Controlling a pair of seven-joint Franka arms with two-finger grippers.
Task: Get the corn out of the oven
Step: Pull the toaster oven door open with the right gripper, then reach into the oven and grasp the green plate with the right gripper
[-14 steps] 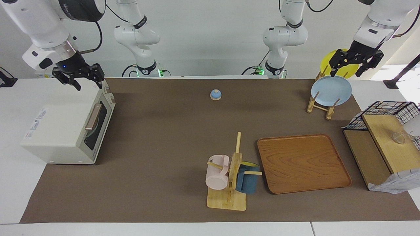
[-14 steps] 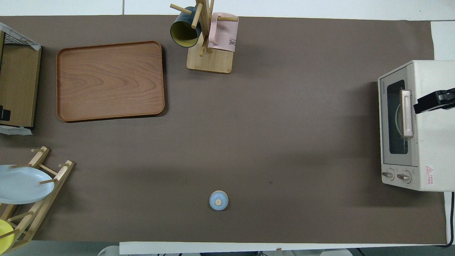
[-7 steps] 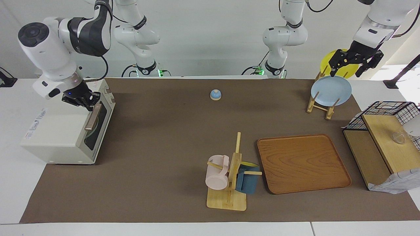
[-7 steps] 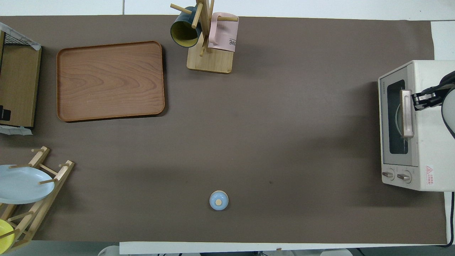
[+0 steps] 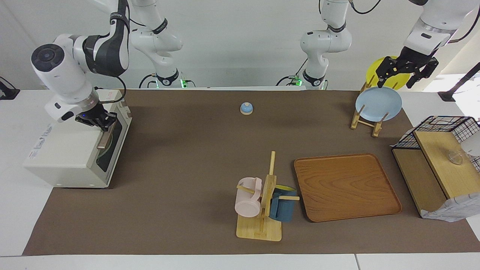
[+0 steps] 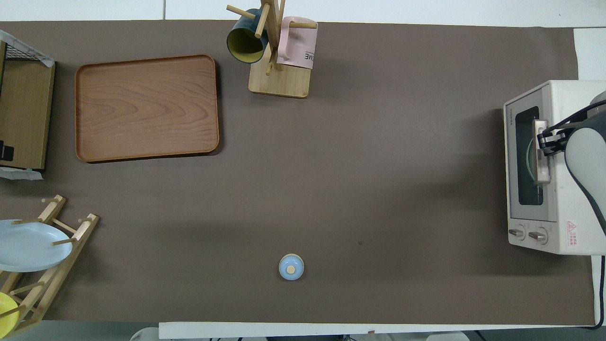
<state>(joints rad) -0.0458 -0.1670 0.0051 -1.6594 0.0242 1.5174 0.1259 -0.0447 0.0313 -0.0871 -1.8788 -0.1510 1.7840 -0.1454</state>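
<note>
I should use my right gripper to let the oven door rest open over the brown table (image 6: 478, 161) in front of the oven.
The cream-white oven (image 5: 67, 150) stands at the right arm's end of the table, its dark glass door shut; it also shows in the overhead view (image 6: 575, 199). The corn is hidden. My right gripper (image 5: 103, 125) is down at the upper edge of the door, at the tan bar handle (image 5: 101, 141), toward the handle's end farther from the robots in the overhead view (image 6: 545, 143). My left gripper (image 5: 407, 73) is open and empty, waiting in the air over the plate rack.
A wooden rack holds a blue plate (image 5: 378, 104) and a yellow plate (image 5: 390, 63). A blue bell (image 5: 246, 108), a mug tree (image 5: 262, 202) with two mugs, a wooden tray (image 5: 347, 185) and a wire-and-wood shelf (image 5: 438, 150) are on the table.
My right gripper has come down from above the oven's top to the door handle. The door stays shut. The left arm has not moved.
</note>
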